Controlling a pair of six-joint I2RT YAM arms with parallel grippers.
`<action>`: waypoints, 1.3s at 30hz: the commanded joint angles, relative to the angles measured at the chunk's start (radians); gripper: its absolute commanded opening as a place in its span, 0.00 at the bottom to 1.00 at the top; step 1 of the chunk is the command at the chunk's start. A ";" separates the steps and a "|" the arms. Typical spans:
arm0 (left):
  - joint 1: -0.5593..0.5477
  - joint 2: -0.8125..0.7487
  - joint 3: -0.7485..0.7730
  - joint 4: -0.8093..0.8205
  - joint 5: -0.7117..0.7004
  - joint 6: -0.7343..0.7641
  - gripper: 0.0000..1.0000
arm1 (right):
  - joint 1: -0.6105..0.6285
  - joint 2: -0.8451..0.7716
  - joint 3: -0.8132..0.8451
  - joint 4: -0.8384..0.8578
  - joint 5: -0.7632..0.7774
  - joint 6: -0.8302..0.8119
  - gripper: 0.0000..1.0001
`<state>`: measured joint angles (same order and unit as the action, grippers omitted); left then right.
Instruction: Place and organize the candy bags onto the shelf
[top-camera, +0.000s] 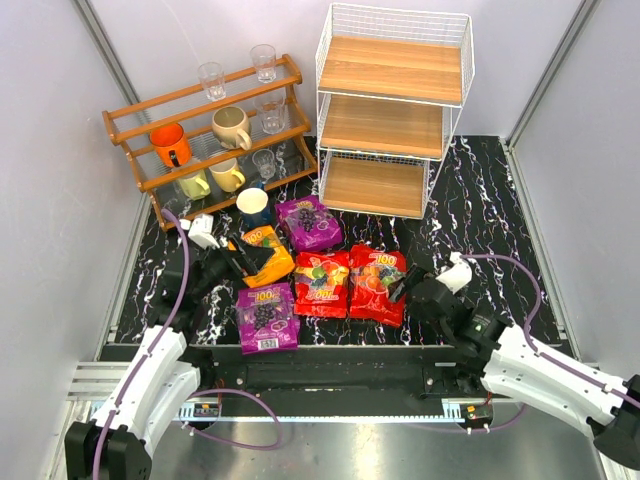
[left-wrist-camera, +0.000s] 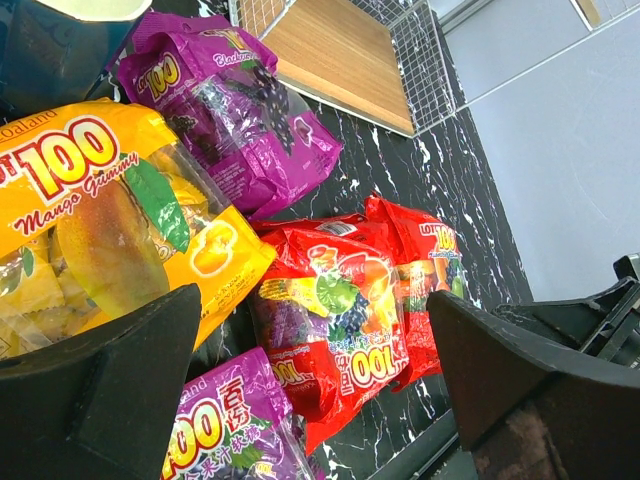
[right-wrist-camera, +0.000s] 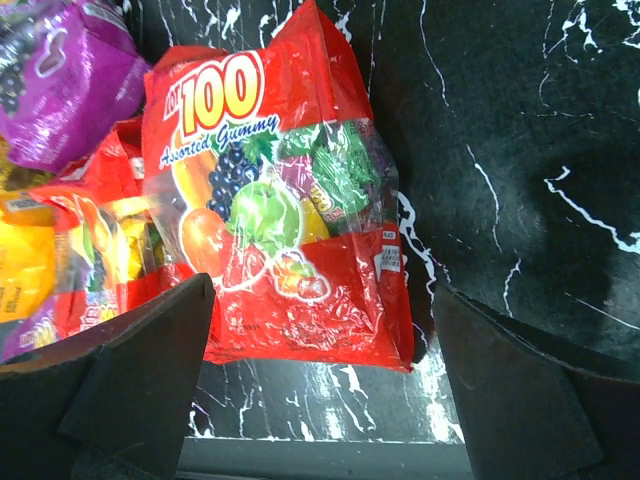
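Both red bags lie flat, touching side by side, so my right gripper needs to pinch the nearer red bag by its free side edge (right-wrist-camera: 391, 240) before lifting.
Five candy bags lie on the black marble table in front of the shelf (top-camera: 390, 110). They are a far purple bag (top-camera: 309, 222), an orange-yellow bag (top-camera: 265, 255), two red bags (top-camera: 322, 283) (top-camera: 377, 283) and a near purple bag (top-camera: 267, 316). My left gripper (top-camera: 243, 262) is open and empty, well above the orange-yellow bag (left-wrist-camera: 100, 220). My right gripper (top-camera: 408, 283) is open and empty at the right red bag (right-wrist-camera: 280, 200), whose near end lies between the jaws. All three shelf tiers are bare.
A low brown rack (top-camera: 205, 135) with mugs and glasses stands at the back left. A blue mug (top-camera: 253, 205) sits on the table by the orange-yellow bag. Grey walls close in on both sides. Bare marble (top-camera: 480, 220) lies right of the bags.
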<state>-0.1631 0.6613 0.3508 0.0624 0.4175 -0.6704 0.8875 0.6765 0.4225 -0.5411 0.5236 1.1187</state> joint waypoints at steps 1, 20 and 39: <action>-0.003 -0.006 0.030 0.040 0.024 0.005 0.99 | -0.002 -0.048 -0.053 0.134 0.069 0.058 1.00; -0.004 0.034 0.057 0.053 0.047 -0.014 0.99 | -0.126 0.155 -0.155 0.461 0.038 0.073 0.93; -0.004 0.027 0.051 0.054 0.055 -0.026 0.99 | -0.180 0.238 -0.289 0.906 -0.172 -0.037 0.35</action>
<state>-0.1638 0.6968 0.3603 0.0696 0.4496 -0.6827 0.7078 0.9096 0.1303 0.2520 0.4042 1.1004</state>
